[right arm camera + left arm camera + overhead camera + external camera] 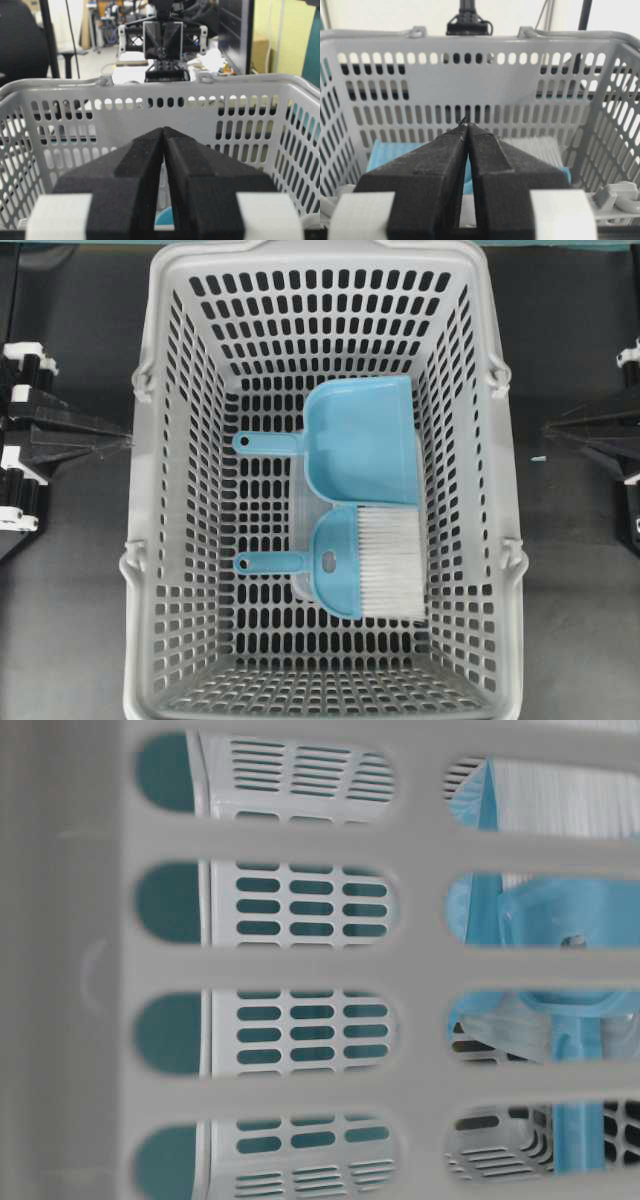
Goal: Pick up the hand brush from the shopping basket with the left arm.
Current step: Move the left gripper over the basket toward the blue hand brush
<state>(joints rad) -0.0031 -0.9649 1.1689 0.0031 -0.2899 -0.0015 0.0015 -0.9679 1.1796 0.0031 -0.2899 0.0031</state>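
Note:
I should next move my left gripper over the basket and open it, so that it can then grip the hand brush's thin handle (288, 562), near its blue head.
The hand brush (345, 560) lies flat on the floor of the shopping basket (170, 390), thin handle pointing left and white bristles (390, 562) to the right. It also shows in the table-level view (530, 915). Its bristles show in the left wrist view (535, 147). My left gripper (128, 440) is shut and empty just outside the basket's left wall; in the left wrist view (467, 125) its tips meet with the right wall in the background. My right gripper (546, 430) is shut and empty outside the right wall, and also shows in the right wrist view (164, 129).
A teal-blue dustpan (360, 438) without bristles lies just behind the brush in the basket, handle also pointing left. A clear sheet (305, 525) lies under both. The basket's tall slotted walls stand between both grippers and the brush. Dark table surface (70, 590) flanks the basket.

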